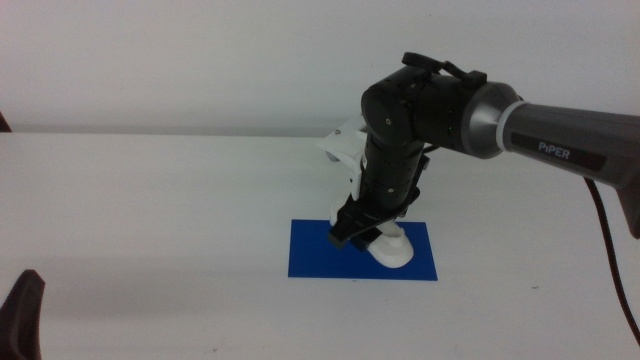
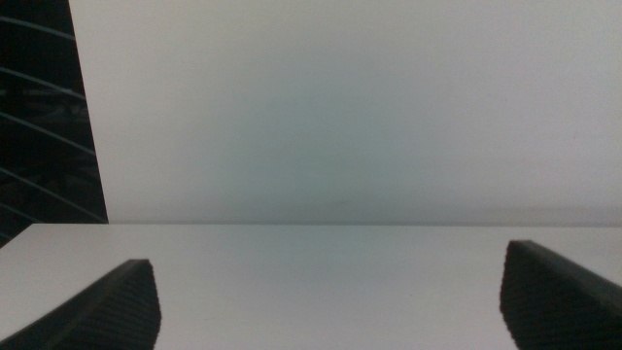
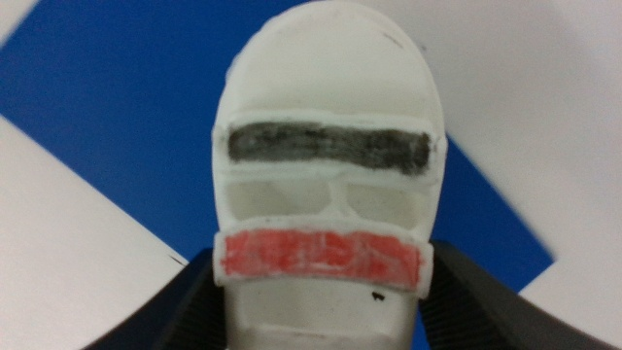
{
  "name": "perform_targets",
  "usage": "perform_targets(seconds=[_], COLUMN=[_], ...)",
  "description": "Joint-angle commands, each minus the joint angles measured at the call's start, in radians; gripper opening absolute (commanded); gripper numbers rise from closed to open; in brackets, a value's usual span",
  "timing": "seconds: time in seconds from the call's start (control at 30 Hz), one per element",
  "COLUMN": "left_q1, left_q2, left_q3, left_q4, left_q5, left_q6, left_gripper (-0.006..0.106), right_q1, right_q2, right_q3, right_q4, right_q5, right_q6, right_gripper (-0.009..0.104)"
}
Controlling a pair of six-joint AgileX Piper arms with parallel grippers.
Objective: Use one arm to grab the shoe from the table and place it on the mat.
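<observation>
I should use my right gripper to lay the white shoe, now near the mat's surface, lengthwise on the middle of the blue mat [image 1: 357, 241] [image 3: 303, 185].
The right arm [image 1: 560, 135] reaches in from the right, and my right gripper [image 1: 358, 230] points down over the blue mat [image 1: 312, 256] on the white table [image 1: 150, 200]. It is shut on the white shoe [image 1: 392, 250]. The shoe's sole is at the mat's surface, near the mat's middle; I cannot tell whether it touches. In the right wrist view the shoe [image 3: 326, 107] shows its dark strap and red strap. The right gripper [image 3: 321, 297] has its jaws against the shoe's two sides, with the mat [image 3: 117, 117] beneath. My left gripper [image 2: 330, 292] is open and empty, low at the table's front left [image 1: 22, 315].
A plain pale wall [image 1: 200, 60] stands behind the table's far edge. A dark slatted area [image 2: 39, 117] shows beside the wall in the left wrist view. The right arm's black cable [image 1: 612, 260] hangs at the right.
</observation>
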Motion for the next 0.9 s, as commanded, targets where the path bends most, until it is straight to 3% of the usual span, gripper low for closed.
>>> perform_targets(seconds=[0.0, 0.07, 0.2, 0.27, 0.53, 0.87], left_q1=[-0.002, -0.002, -0.002, -0.002, -0.002, -0.002], left_q2=[-0.041, -0.041, -0.041, -0.041, -0.041, -0.041], left_q3=[0.043, 0.043, 0.043, 0.043, 0.043, 0.043], left_q4=[-0.002, -0.002, -0.002, -0.002, -0.002, -0.002], left_q5=[-0.011, -0.011, -0.011, -0.011, -0.011, -0.011], left_q6=[-0.006, -0.006, -0.006, -0.006, -0.006, -0.006], left_gripper=[0.094, 0.094, 0.094, 0.094, 0.094, 0.094], right_q1=[-0.004, -0.004, -0.013, -0.017, -0.03, -0.034], right_q2=[-0.009, -0.009, -0.003, -0.001, 0.01, 0.03], right_q3=[0.001, 0.001, 0.001, 0.001, 0.001, 0.001], right_q4=[-0.024, -0.011, 0.062, 0.085, 0.084, 0.091], right_q5=[0.003, 0.001, -0.007, -0.006, -0.092, -0.092], right_q6=[-0.127, -0.251, -0.792, -0.94, -0.791, -0.801], right_gripper=[0.007, 0.007, 0.007, 0.007, 0.004, 0.001])
